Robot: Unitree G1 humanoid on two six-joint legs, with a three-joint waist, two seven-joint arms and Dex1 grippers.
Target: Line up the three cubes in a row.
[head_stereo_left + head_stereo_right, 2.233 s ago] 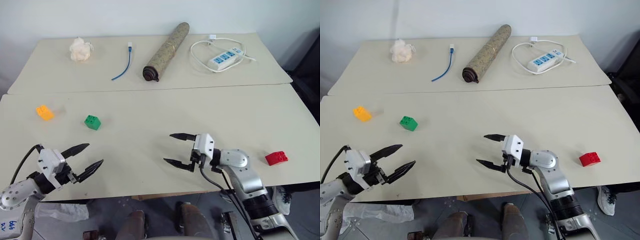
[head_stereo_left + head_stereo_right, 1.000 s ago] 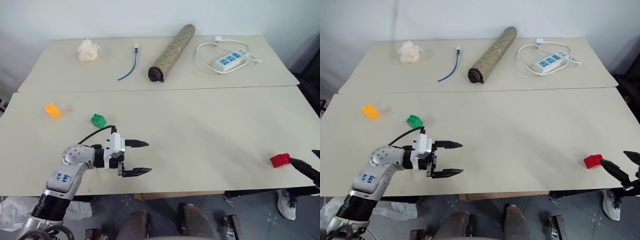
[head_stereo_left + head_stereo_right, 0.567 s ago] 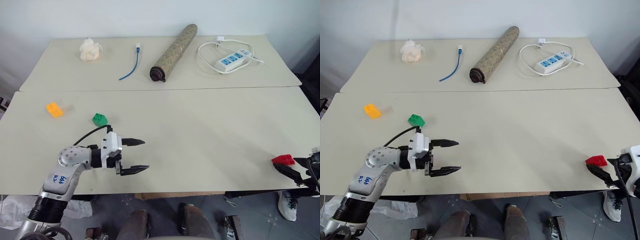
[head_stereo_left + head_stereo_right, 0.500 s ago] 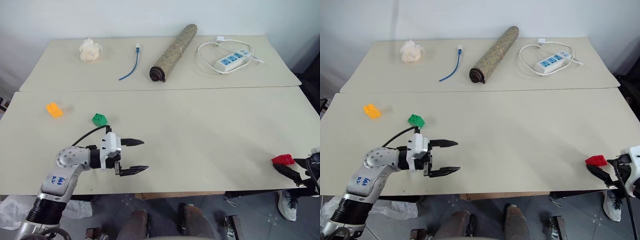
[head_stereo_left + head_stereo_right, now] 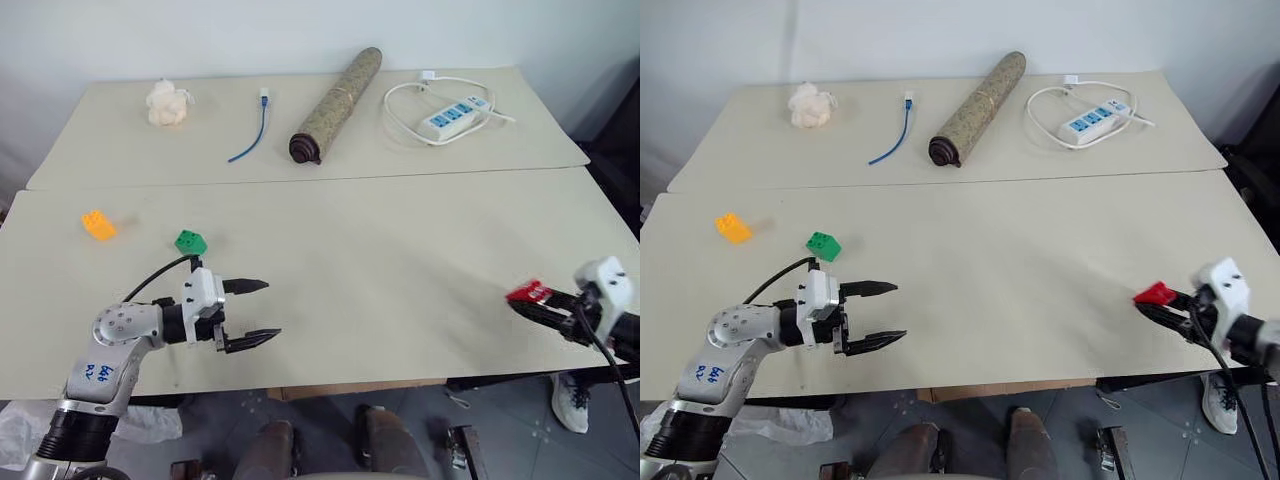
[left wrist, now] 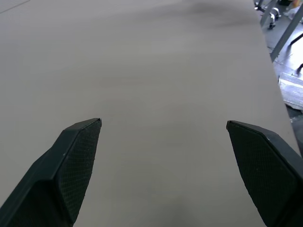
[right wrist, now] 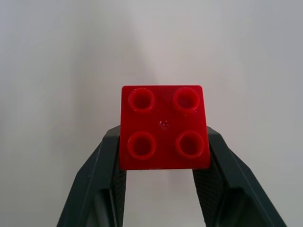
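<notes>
The red cube will come to rest on the bare middle of the front table (image 5: pixel 354 285) as soon as I let go of it with my right gripper.
My right gripper (image 5: pixel 530 303) is shut on the red cube (image 5: pixel 523 293) near the table's right front edge; the right wrist view shows the studded red cube (image 7: pixel 164 126) clamped between both fingers, lifted off the table. The green cube (image 5: pixel 189 242) lies on the left part of the front table. Further left sits the orange-yellow cube (image 5: pixel 97 225). My left gripper (image 5: pixel 258 311) stands open a little in front and right of the green cube, holding nothing; its wrist view has bare tabletop between the fingers (image 6: pixel 75 151).
On the rear table (image 5: pixel 500 150) lie a white fluffy wad (image 5: pixel 165 103), a blue cable (image 5: pixel 250 128), a brown mottled roll (image 5: pixel 335 90) and a white power strip (image 5: pixel 452 113) with its cord. A seam (image 5: pixel 400 175) divides the two tables.
My right gripper moved left to the red cube and closed on it. The left gripper moved a little left, still open. The camera shifted.
</notes>
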